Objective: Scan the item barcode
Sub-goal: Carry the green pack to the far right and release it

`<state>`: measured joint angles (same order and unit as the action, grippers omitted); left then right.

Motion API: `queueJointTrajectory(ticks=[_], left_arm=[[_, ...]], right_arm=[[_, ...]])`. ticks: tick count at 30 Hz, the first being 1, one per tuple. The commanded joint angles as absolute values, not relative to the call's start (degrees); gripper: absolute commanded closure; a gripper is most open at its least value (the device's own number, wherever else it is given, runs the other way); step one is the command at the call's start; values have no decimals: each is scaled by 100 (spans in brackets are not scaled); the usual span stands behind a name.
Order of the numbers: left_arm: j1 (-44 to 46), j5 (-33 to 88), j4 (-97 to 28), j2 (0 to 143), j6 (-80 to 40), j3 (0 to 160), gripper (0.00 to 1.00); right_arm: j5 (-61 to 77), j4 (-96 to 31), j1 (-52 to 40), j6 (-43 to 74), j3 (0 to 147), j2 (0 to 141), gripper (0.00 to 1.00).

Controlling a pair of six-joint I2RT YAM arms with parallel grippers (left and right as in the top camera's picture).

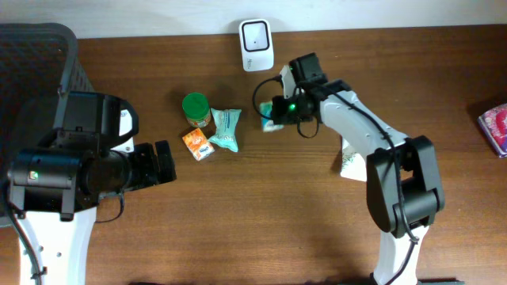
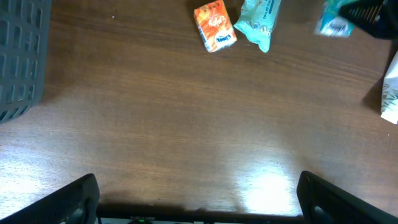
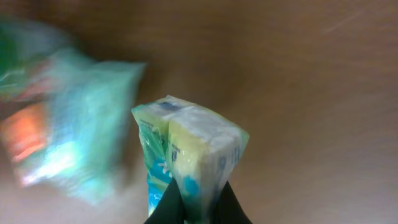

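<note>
My right gripper should set the green and white packet on the wood [image 1: 474, 104], beside the pink item.
My right gripper [image 1: 279, 111] is shut on a small green, white and blue packet [image 1: 272, 123], a little in front of the white scanner [image 1: 257, 45] at the table's back edge. In the right wrist view the packet [image 3: 193, 155] stands pinched between the two dark fingertips, the gripper [image 3: 198, 208] at the frame's bottom. The left wrist view shows the same packet [image 2: 334, 25] at top right, blurred. My left gripper [image 1: 162, 162] hovers at the left of the table, open and holding nothing, its fingers [image 2: 74, 199] wide apart over bare wood.
A green-lidded jar [image 1: 196, 109], an orange box [image 1: 198, 145] and a teal pouch [image 1: 226, 129] lie left of the packet. A white packet [image 1: 351, 162] lies beneath the right arm. A pink item [image 1: 495, 128] sits at the right edge, a dark basket [image 1: 32, 55] at far left.
</note>
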<state>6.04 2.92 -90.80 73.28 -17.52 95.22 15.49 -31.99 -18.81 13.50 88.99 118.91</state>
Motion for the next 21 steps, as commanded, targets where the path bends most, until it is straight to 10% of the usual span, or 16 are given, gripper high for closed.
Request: queueJointTrajectory(ticks=[1, 13, 21], left_arm=[[596, 250, -9074, 7273, -1704, 9537, 1], [596, 252, -9072, 7273, -1704, 9537, 1], [596, 250, -9074, 7273, -1704, 9537, 1]], right_arm=[[-1538, -2163, -2178, -193, 9170, 11854, 96], [-1072, 2683, -2244, -1761, 9185, 12787, 96], [-779, -226, -2241, -1302, 11653, 13461, 96]])
